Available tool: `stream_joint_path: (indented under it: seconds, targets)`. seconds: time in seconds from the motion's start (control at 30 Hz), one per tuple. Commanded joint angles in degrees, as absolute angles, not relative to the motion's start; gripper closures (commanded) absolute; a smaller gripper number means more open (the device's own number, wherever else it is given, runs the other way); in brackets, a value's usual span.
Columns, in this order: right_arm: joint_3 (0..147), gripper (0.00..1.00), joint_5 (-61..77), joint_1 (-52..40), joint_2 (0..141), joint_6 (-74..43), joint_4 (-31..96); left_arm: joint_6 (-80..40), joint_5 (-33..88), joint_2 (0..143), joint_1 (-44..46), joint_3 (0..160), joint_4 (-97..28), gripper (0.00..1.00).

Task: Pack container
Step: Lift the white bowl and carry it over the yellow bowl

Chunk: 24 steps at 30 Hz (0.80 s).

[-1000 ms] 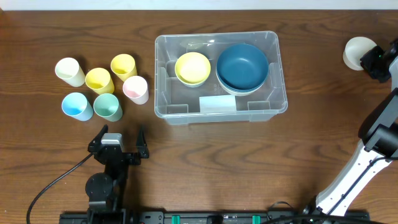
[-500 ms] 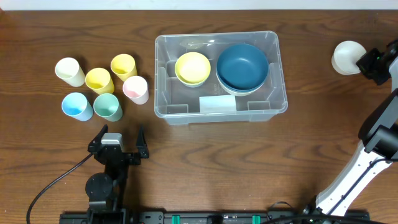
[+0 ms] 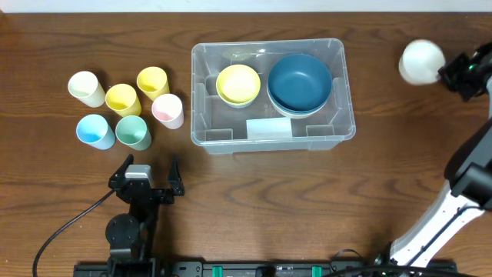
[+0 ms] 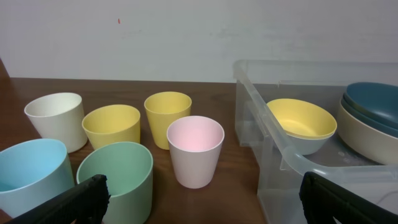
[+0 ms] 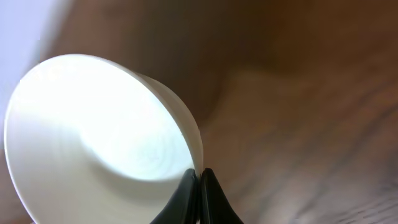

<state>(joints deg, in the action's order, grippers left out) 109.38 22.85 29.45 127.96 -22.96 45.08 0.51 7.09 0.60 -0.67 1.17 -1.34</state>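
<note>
The robot's right gripper should release the white bowl inside the yellow bowl [image 3: 237,83] in the clear bin.
The container [image 3: 270,143] is a large clear bin at the table's middle; its near corner fills the right of the left wrist view [image 4: 280,158]. Inside it sit a yellow bowl [image 3: 238,83] and stacked blue bowls [image 3: 300,81]. Off to its right, my right gripper [image 3: 448,73] is shut on the rim of a white bowl [image 3: 421,61] and holds it above the table. In the right wrist view the black fingers [image 5: 186,193] pinch that bowl's [image 5: 93,137] thin edge. My left gripper [image 3: 146,173] stands open near the front edge, below the cups, with nothing between its fingers.
Several cups stand left of the bin: cream [image 3: 86,88], two yellow [image 3: 123,98] [image 3: 152,81], pink [image 3: 167,110], light blue [image 3: 95,131] and green [image 3: 133,131]. The pink cup [image 4: 195,149] is closest to the bin's left wall.
My right gripper has carried the white bowl leftward, toward the container. The left arm, cups and bin contents have not moved.
</note>
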Motion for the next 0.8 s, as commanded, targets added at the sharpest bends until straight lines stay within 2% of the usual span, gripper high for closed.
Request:
stream_joint_path:
  seconds: [0.0,0.23,0.43,0.77]
  targets:
    - [109.84,0.99,33.69,28.95,119.02,-22.87,44.36,1.50,7.90,0.36,-0.95,0.23,-3.40,0.02]
    - [109.84,0.99,42.06,23.75,109.67,-23.75,44.36,1.50,7.90,0.36,-0.95,0.23,-3.40,0.02]
    - [109.84,0.99,41.82,10.61,106.37,-23.70,44.49,1.50,7.90,0.36,-0.95,0.23,-3.40,0.02]
    - [109.80,0.98,19.31,-16.56,109.78,-23.68,43.72,1.50,7.90,0.36,-0.95,0.23,-3.40,0.02]
